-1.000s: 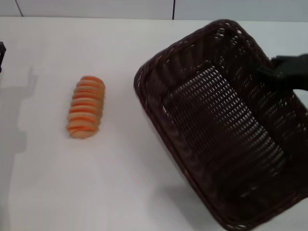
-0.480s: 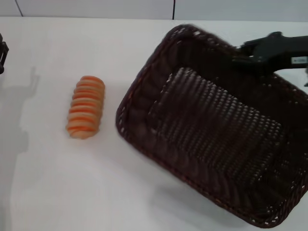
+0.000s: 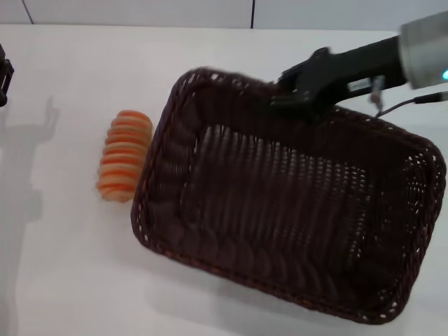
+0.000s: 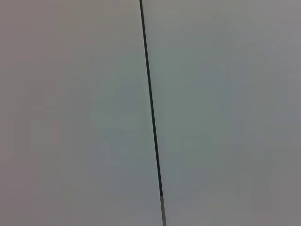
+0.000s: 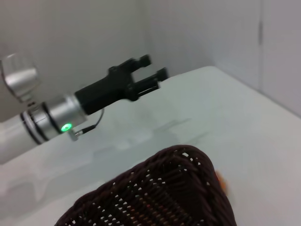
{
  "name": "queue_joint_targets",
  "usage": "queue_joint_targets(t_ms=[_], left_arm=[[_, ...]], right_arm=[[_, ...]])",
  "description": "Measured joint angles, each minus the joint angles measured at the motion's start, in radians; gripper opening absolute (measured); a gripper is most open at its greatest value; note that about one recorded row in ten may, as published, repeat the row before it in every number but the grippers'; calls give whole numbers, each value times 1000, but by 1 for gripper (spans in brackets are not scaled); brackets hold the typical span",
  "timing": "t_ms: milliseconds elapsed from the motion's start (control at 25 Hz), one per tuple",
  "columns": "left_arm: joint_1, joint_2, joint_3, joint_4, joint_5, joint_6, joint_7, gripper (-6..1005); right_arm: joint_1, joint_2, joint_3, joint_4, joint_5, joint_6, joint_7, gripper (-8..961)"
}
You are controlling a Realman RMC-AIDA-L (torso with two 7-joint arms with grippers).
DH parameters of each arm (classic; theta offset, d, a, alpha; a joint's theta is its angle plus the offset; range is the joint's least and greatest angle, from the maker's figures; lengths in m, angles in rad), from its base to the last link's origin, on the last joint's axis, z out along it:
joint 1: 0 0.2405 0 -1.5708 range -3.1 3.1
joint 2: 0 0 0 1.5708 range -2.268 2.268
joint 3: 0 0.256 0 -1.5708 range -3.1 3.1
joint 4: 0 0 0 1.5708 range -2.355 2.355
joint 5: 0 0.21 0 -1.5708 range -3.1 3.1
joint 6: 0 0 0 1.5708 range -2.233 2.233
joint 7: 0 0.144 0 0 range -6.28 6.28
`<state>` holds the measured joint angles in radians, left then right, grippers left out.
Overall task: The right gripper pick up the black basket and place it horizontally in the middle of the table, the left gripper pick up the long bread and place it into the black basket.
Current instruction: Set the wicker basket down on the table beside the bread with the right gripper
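The black basket, now held over the white table, will go on the white table [image 3: 259, 218] beside the long bread, released by my right gripper.
My right gripper [image 3: 290, 98] is shut on the far rim of the black basket [image 3: 280, 203]. It holds the basket over the white table [image 3: 70, 280], lying nearly crosswise, and the basket's corner also shows in the right wrist view [image 5: 155, 197]. The long bread [image 3: 124, 155], orange and cream striped, lies on the table just left of the basket's left end, and a sliver of it shows in the right wrist view [image 5: 221, 183]. My left gripper [image 5: 153, 67] is open and empty above the table's far left, seen at the edge of the head view [image 3: 3, 80].
The wall's grey panels [image 3: 140, 10] run behind the table's far edge. The left wrist view shows only a pale wall panel with a dark seam [image 4: 151, 113]. Bare tabletop lies in front of the bread and basket.
The right arm has swung the basket left and turned it from steeply angled to nearly crosswise, its left end now close to the bread. The bread and left gripper have not moved.
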<state>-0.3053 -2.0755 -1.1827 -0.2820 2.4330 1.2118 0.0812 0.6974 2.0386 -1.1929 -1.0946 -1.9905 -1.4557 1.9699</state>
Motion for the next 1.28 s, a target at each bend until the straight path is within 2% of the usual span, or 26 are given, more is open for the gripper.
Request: queue_joint_targets(t_ms=[160,280,800,1280], left_arm=[[0,0,0,-1,3,0,0,784],[0,0,0,-2,2,0,0,784],[-2,0,0,-2,6,-1,0,784],[4,0,2,-1,7,-2,0,784]], right_arm=[[68,11,-12,84,-64,20,-18,202],[91,12,-49,119,-68,54,-21,202],[119,20,-152,145,-54,64,-94,194],[130,22,-171,163,-59,121,-106,194]])
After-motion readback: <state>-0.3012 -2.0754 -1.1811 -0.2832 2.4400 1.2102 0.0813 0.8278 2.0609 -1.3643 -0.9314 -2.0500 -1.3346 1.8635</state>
